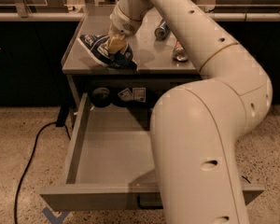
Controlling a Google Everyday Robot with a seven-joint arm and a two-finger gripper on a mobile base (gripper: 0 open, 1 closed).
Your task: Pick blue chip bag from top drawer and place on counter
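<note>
I will release the blue chip bag near the grey counter's front edge [128, 55], above the open drawer's back end.
The blue chip bag [97, 47] is held crinkled above the front left part of the grey counter [151, 59]. My gripper [115, 44] comes down from the upper right and is shut on the bag's right half, its yellowish fingers [114, 45] pressed into the foil. The bag is held just above the counter surface. The top drawer [77, 141] is pulled fully open below the counter, and its visible floor is bare. My arm hides the drawer's right side.
Two cans lie on the counter's right half, one dark [161, 30] and one orange-red [179, 52]. A black cable [30, 153] runs over the speckled floor at the left. Dark side counters flank the table. Small items [133, 94] sit under the counter at the drawer's back.
</note>
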